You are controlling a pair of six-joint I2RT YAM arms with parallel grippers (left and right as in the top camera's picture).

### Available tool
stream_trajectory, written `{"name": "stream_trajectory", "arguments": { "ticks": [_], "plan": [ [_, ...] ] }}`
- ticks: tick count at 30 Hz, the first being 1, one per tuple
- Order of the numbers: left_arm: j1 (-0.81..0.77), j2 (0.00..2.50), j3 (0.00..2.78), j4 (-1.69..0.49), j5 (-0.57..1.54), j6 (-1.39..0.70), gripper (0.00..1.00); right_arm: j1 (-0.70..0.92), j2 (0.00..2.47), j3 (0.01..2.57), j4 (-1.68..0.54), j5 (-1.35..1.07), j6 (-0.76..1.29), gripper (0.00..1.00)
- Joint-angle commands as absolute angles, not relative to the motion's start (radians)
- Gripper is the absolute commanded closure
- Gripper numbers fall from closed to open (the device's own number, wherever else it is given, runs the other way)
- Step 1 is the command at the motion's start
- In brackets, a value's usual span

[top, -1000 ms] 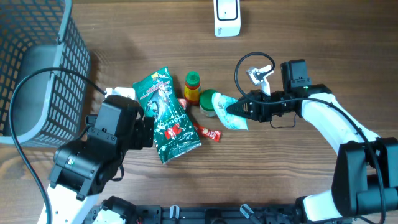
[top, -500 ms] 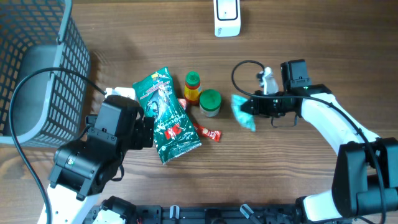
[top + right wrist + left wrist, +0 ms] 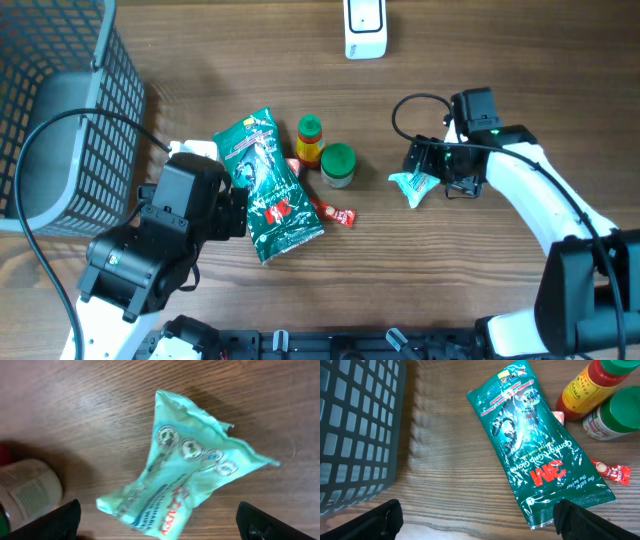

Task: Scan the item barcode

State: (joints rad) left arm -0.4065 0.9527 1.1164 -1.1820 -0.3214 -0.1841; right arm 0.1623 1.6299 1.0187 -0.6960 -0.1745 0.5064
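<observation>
The pouch lies at a slant between my right gripper's open fingers, so I should turn my right gripper in line with it and grip its red-lettered end (image 3: 162, 510) before lifting.
A crumpled light teal pouch (image 3: 412, 187) lies on the wood table to the right of the other goods. The right wrist view shows it (image 3: 190, 470) loose between the wide-apart fingers of my right gripper (image 3: 160, 525), which is open and touches nothing. A white scanner (image 3: 365, 28) stands at the table's far edge. My left gripper (image 3: 480, 521) is open over bare wood, its right fingertip (image 3: 580, 520) beside the bottom corner of a green 3M glove bag (image 3: 535, 455).
A green-capped sauce bottle (image 3: 310, 140), a green-lidded jar (image 3: 338, 165) and a red sachet (image 3: 335, 212) sit beside the glove bag (image 3: 270, 185). A grey plastic basket (image 3: 60, 110) fills the left side. The jar (image 3: 25, 490) is left of the pouch.
My right gripper carried the teal pouch rightward away from the jar, then opened and let it go. The left arm has not moved.
</observation>
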Motion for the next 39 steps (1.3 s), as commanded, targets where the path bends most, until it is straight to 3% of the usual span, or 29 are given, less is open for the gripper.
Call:
{"name": "stream_trajectory", "arguments": {
  "ticks": [1, 6, 8, 14, 22, 25, 28, 29, 31, 37, 39],
  "plan": [
    [-0.408, 0.956, 1.116, -1.179, -0.331, -0.172, 0.00, 0.252, 1.628, 1.039, -0.686, -0.030, 0.741, 0.00],
    [-0.408, 0.956, 1.116, -1.179, -0.331, -0.172, 0.00, 0.389, 1.701, 1.040, -0.723, 0.232, 1.037, 0.01],
    [-0.408, 0.956, 1.116, -1.179, -0.331, -0.172, 0.00, 0.390, 1.704, 1.040, -0.707, 0.245, 1.075, 0.08],
    [-0.408, 0.956, 1.116, -1.179, -0.331, -0.172, 0.00, 0.390, 1.708, 1.040, -0.612, 0.266, 1.058, 0.23],
    [-0.408, 0.956, 1.116, -1.179, -0.331, -0.172, 0.00, 0.390, 1.813, 1.040, -0.582, 0.175, 1.029, 0.35],
    [-0.408, 0.956, 1.116, -1.179, -0.331, -0.172, 0.00, 0.390, 1.835, 1.040, -0.601, 0.163, 1.020, 0.50],
    [-0.408, 0.956, 1.116, -1.179, -0.331, -0.172, 0.00, 0.390, 1.835, 1.040, -0.630, 0.134, 1.009, 0.48],
    [-0.408, 0.956, 1.116, -1.179, -0.331, -0.172, 0.00, 0.390, 1.835, 1.043, -0.630, 0.121, 0.983, 0.43],
    [-0.408, 0.956, 1.116, -1.179, -0.331, -0.172, 0.00, 0.390, 1.834, 1.070, -0.647, 0.135, 0.908, 0.43],
    [-0.408, 0.956, 1.116, -1.179, -0.331, -0.172, 0.00, 0.390, 1.834, 1.136, -0.666, 0.213, 0.350, 0.46],
    [-0.408, 0.956, 1.116, -1.179, -0.331, -0.172, 0.00, 0.390, 1.834, 1.143, -0.714, 0.214, 0.337, 0.40]
  ]
}}
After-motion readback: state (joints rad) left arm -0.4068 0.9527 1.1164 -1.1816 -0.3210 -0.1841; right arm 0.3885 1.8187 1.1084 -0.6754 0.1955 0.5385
